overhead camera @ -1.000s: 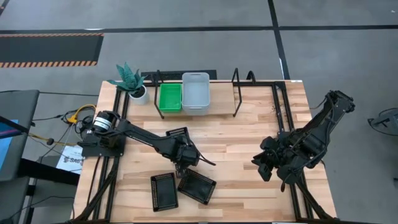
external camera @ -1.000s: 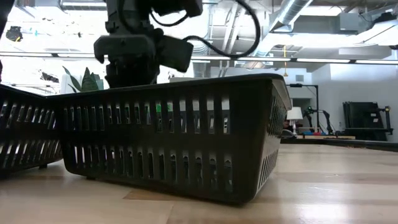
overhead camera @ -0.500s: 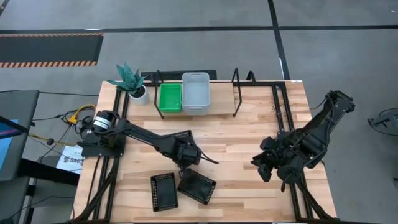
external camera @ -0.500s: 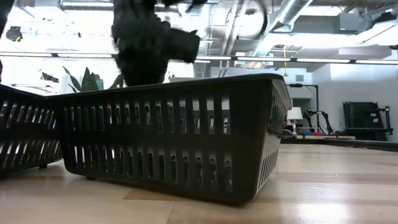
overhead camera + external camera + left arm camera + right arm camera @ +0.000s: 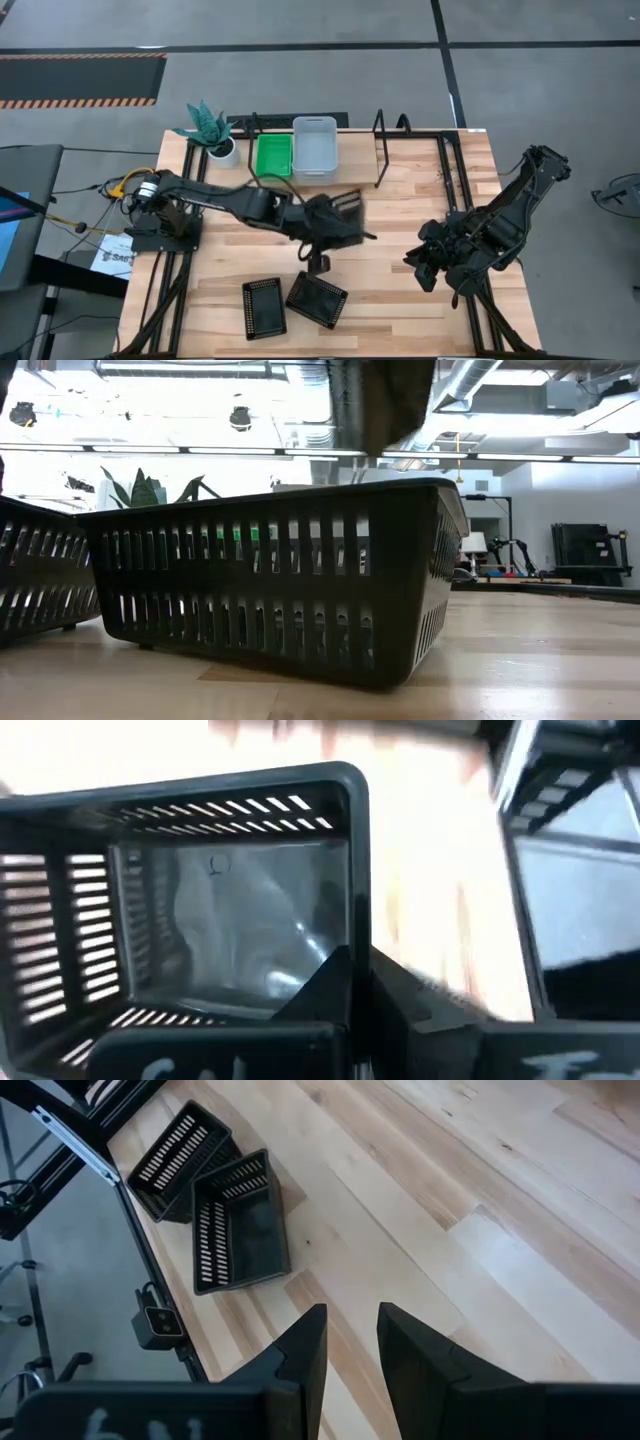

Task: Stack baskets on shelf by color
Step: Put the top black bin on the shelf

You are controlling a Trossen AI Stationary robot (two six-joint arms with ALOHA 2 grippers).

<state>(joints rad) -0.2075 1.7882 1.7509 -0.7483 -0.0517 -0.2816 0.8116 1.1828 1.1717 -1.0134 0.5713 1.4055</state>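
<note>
The robot's left gripper will let go of the black basket on the bare shelf board (image 5: 355,156) between the white basket and the wire loop.
My left gripper (image 5: 328,230) is shut on a black mesh basket (image 5: 342,208) held above the middle of the table; its inside shows in the left wrist view (image 5: 200,910). Two more black baskets (image 5: 263,308) (image 5: 317,299) stand on their bottoms near the front edge, and they fill the low view (image 5: 270,600). A green basket (image 5: 272,157) and a white basket (image 5: 315,148) sit side by side on the shelf (image 5: 358,162) at the far edge. My right gripper (image 5: 350,1342) waits open over the table's right side. My left gripper pinches one upright wall of the black basket at its rim (image 5: 352,935), one finger inside the basket (image 5: 315,982) and one outside (image 5: 405,1005). The basket is lifted clear of the table and reaches away from the fingers, its open side toward the wrist.
A potted plant (image 5: 208,128) stands at the far left corner beside the shelf. The shelf's black wire end loops (image 5: 385,128) rise at both ends of its board. Bare wood lies between the held basket and the right arm (image 5: 480,235).
My left gripper has gone up and toward the table's right edge, carrying the third black basket from where it stood beside the arm. That basket is now lifted clear of the table. The two baskets at the front have stayed put.
</note>
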